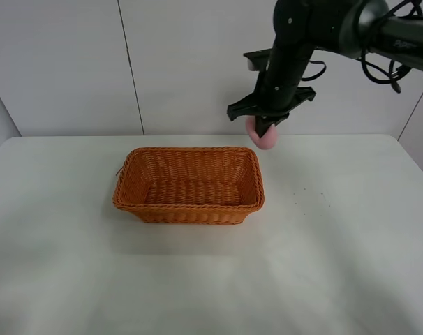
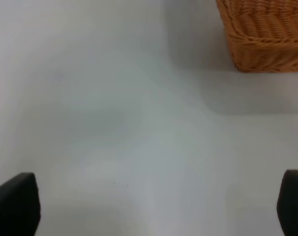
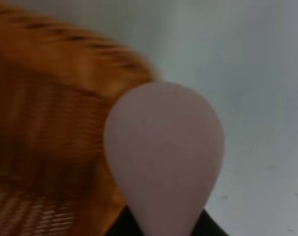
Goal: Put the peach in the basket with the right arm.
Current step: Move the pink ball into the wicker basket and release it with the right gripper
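Next, my right gripper lets go of the peach on the basket's bottom, close to the middle [image 1: 193,195] of the basket's near side.
The pale pink peach [image 1: 265,137] hangs in the air just above the basket's far right corner, held by my right gripper [image 1: 264,129], which is shut on it at the end of the black right arm [image 1: 295,42]. Up close in the right wrist view, the peach [image 3: 163,152] fills the middle, its rounded end over the blurred rim of the basket [image 3: 45,128]. The orange-brown wicker basket [image 1: 189,207] stands empty mid-table. My left gripper [image 2: 154,204] is open over bare table, with its dark fingertips [image 2: 14,204] at the picture's lower corners and the basket's corner [image 2: 264,37] ahead.
The white table [image 1: 337,265] spreads around the basket on all sides. A pale wall with a vertical seam [image 1: 131,66] rises behind it. Cables [image 1: 382,66] loop off the right arm at the upper right.
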Robot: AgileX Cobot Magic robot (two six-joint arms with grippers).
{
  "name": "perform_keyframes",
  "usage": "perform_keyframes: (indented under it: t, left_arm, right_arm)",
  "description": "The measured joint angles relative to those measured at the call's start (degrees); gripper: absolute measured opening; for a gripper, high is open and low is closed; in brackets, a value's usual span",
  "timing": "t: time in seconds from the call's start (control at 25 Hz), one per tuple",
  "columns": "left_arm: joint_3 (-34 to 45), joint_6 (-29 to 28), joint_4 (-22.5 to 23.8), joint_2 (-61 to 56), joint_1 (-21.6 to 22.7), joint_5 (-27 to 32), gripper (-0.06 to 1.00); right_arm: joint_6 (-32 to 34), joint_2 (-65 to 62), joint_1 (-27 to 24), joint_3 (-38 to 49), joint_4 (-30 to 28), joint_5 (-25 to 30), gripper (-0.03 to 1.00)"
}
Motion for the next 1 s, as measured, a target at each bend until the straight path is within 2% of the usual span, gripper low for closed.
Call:
perform_keyframes:
  t: [0.16, 0.36, 0.8, 0.88, 1.0]
  left_arm:
    - [0.0, 0.0, 0.0, 0.0, 0.0, 0.0, 0.99]
    - [0.0, 0.0, 0.0, 0.0, 0.0, 0.0, 0.99]
    - [0.0, 0.0, 0.0, 0.0, 0.0, 0.0, 0.99]
    - [0.0, 0.0, 0.0, 0.0, 0.0, 0.0, 0.99]
    - [0.0, 0.0, 0.0, 0.0, 0.0, 0.0, 0.99]
  right_arm:
    - [0.0, 0.3, 6.71, -0.04, 0.36, -0.07, 0.0]
    - [0.0, 3.29, 11.67, -0.1, 0.4, -2.1, 0.0]
    - [0.0, 13.15, 12.92, -0.1, 1.04, -9.14, 0.0]
    - [0.0, 13.75, 12.92, -0.1, 1.04, -9.38, 0.03]
    - [0.21, 13.81, 12.92, -0.15, 0.99, -9.58, 0.18]
